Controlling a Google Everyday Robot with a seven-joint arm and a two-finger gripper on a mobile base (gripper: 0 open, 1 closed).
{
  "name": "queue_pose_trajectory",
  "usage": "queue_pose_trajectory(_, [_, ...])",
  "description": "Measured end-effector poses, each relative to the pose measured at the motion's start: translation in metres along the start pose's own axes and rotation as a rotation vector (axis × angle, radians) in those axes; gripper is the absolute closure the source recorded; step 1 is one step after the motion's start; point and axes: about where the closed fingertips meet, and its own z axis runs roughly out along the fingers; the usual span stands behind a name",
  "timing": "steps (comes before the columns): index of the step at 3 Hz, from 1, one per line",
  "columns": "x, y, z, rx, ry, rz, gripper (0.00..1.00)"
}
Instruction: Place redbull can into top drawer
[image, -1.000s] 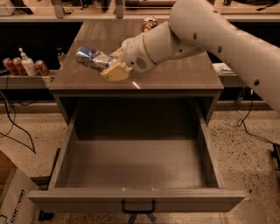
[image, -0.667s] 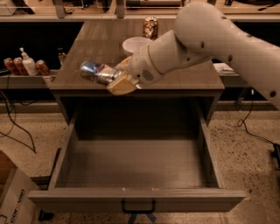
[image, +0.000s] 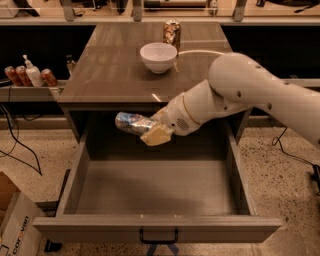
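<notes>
The robot's gripper will release the redbull can on the middle of the open top drawer's bottom (image: 159, 167), in line with its handle.
My gripper (image: 150, 131) is shut on the redbull can (image: 131, 123), a slim silver-and-blue can held on its side. It hangs above the open top drawer (image: 155, 192), over the back left part of the drawer's inside, just below the front edge of the tabletop. The drawer is pulled out wide, with a flat front panel and a small dark handle (image: 158, 236) at its centre. The white arm (image: 240, 95) reaches in from the right.
On the tabletop (image: 115, 70) stand a white bowl (image: 158, 56) and a brown-gold can (image: 171, 33) behind it. Small red cans (image: 48, 77) and a white bottle (image: 33, 74) sit on a shelf at the left. A cardboard box (image: 12, 220) is at the bottom left.
The gripper has carried the can from over the tabletop's front edge forward and down, so it now hangs over the open drawer.
</notes>
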Motion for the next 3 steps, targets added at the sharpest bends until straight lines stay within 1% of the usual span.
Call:
queue_pose_trajectory(1, [0.043, -0.004, 0.011, 0.017, 0.007, 0.117, 1.00])
queue_pose_trajectory(2, [0.084, -0.011, 0.025, 0.058, 0.004, 0.235, 1.00])
queue_pose_trajectory(3, [0.115, -0.011, 0.039, 0.067, 0.009, 0.329, 1.00])
